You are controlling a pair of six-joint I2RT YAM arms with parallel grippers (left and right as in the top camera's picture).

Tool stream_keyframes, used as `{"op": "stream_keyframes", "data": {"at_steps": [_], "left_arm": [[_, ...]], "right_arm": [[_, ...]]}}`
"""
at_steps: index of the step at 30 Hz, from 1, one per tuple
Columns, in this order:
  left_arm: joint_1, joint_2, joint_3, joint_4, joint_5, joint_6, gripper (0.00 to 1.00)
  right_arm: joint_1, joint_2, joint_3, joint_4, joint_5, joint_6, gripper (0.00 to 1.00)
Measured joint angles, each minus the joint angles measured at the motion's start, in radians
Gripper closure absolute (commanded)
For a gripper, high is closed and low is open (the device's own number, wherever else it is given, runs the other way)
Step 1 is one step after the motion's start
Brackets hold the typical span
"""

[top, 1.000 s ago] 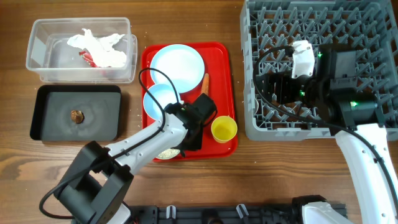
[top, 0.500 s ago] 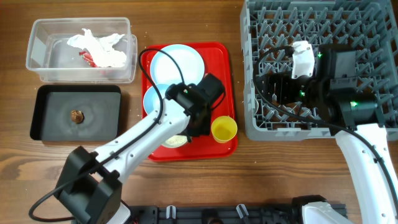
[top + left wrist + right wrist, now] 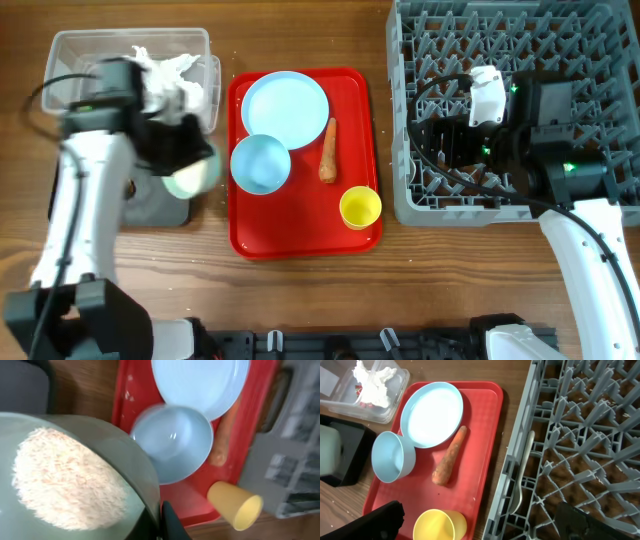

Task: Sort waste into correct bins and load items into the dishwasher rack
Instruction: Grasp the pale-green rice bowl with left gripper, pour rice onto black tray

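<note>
Next, my left gripper should pour the rice onto the black tray, and only then release the pale green bowl on the red tray (image 3: 260,231) in front of the pale blue bowl. The green bowl is now held beside the clear tub.
My left gripper (image 3: 183,150) is shut on the rim of the pale green bowl (image 3: 197,176) and holds it beside the clear tub (image 3: 70,60), over the right end of the black tray (image 3: 155,208). The bowl holds white rice (image 3: 65,480). White tissue (image 3: 165,70) lies in the tub. On the red tray (image 3: 300,235) are the pale blue plate (image 3: 285,100), pale blue bowl (image 3: 260,163), carrot (image 3: 328,150) and yellow cup (image 3: 360,207). My right gripper (image 3: 447,142) is open and empty over the grey dishwasher rack (image 3: 560,40), near its left wall.
The right wrist view shows the rack's left wall (image 3: 520,460) next to the red tray (image 3: 485,435), with the yellow cup (image 3: 440,525) closest to it. A pale utensil (image 3: 524,475) stands in the rack's edge row. Bare wood lies in front of the trays.
My left arm has lifted the green bowl with rice off the red tray and swung it left, over the black tray. The right arm has not moved.
</note>
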Motion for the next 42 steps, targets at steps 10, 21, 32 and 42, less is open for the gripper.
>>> {"op": "stream_keyframes", "data": {"at_steps": [10, 21, 32, 42], "left_arm": [[0.485, 0.241, 0.000, 0.085, 0.545, 0.281, 0.96], [0.594, 0.380, 0.000, -0.035, 0.953, 0.344, 0.96], [0.629, 0.380, 0.000, -0.168, 1.078, 0.344, 0.96], [0.597, 0.351, 0.002, -0.303, 1.051, 0.431, 0.96]], "right_arm": [[0.000, 0.000, 0.000, 0.001, 0.000, 0.000, 0.00], [0.000, 0.000, 0.000, 0.000, 0.000, 0.000, 0.00], [0.000, 0.000, 0.000, 0.000, 0.000, 0.000, 0.00], [0.000, 0.000, 0.000, 0.000, 0.000, 0.000, 0.00]]}}
